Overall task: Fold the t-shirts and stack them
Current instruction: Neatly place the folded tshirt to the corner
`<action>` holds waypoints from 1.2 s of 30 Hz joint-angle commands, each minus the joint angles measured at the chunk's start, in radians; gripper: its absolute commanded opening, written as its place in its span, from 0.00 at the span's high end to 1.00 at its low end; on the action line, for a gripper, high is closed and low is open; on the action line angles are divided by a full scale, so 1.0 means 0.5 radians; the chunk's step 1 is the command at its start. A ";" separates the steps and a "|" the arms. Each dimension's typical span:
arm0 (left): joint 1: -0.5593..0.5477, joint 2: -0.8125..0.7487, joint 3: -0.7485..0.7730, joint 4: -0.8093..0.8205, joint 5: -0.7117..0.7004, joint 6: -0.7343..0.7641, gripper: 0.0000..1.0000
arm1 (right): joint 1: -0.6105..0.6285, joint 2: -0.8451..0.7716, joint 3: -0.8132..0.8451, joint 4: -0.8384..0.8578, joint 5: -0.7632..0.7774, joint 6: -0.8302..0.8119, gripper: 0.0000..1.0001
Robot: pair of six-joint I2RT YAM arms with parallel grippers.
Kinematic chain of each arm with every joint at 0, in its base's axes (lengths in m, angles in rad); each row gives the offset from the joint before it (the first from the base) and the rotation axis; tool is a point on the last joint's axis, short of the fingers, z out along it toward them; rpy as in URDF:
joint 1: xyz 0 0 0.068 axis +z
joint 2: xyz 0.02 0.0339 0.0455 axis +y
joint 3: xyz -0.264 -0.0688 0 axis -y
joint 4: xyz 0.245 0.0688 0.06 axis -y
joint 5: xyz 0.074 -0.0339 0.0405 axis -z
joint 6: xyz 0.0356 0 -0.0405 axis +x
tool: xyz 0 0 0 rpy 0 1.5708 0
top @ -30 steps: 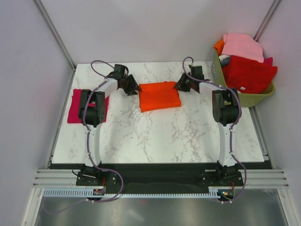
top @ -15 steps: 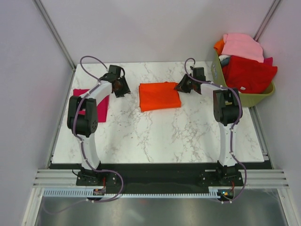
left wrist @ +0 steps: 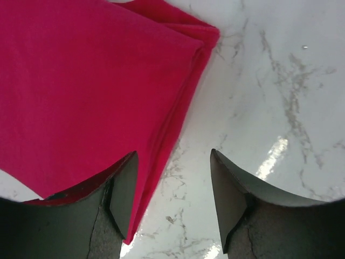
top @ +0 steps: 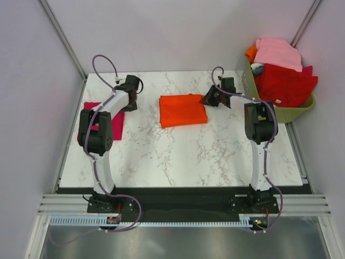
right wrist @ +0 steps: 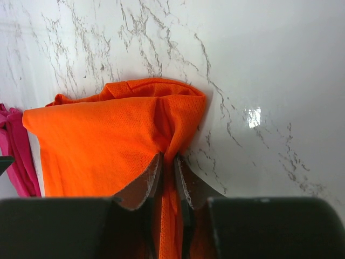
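Observation:
I have the orange t-shirt's side pinched in my right gripper short of its back corner, so next I open and take the cloth closer to that corner [right wrist: 182, 113] before lifting.
The orange t-shirt [top: 182, 110] lies folded flat at the middle back of the table. My right gripper [top: 205, 100] is at its right edge, shut on a pinch of the orange cloth [right wrist: 108, 140]; the fabric bunches between the two fingers [right wrist: 151, 181]. The crimson-magenta t-shirt [top: 110, 120] lies folded at the far left, partly under the left arm. My left gripper [top: 125, 103] hovers over its right edge [left wrist: 81, 91], open, one finger over the cloth and the other over bare marble, nothing between them.
A green basket [top: 294, 110] at the back right holds a heap of pink, red and orange clothes, right beside the right arm. Grey walls close in the marble table [top: 188, 156] on the left and back.
My left gripper has left the orange shirt's left edge, swung left to the crimson-magenta shirt and opened wider. The right gripper closed on the orange shirt's right edge and stays there.

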 commanded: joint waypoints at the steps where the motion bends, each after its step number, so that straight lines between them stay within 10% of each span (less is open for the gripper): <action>1: -0.005 0.098 0.111 -0.108 -0.292 0.136 0.37 | -0.003 -0.066 -0.020 0.013 -0.009 -0.014 0.80; 7: -0.002 0.233 0.167 -0.135 -0.332 0.183 0.42 | -0.006 -0.066 -0.035 0.009 -0.009 -0.020 0.80; 20: -0.008 0.286 0.219 -0.184 -0.301 0.170 0.98 | -0.009 -0.069 -0.039 0.012 -0.003 -0.021 0.82; 36: -0.293 0.295 0.498 -0.224 0.104 0.014 0.91 | -0.178 -0.201 -0.183 -0.015 -0.092 -0.057 0.79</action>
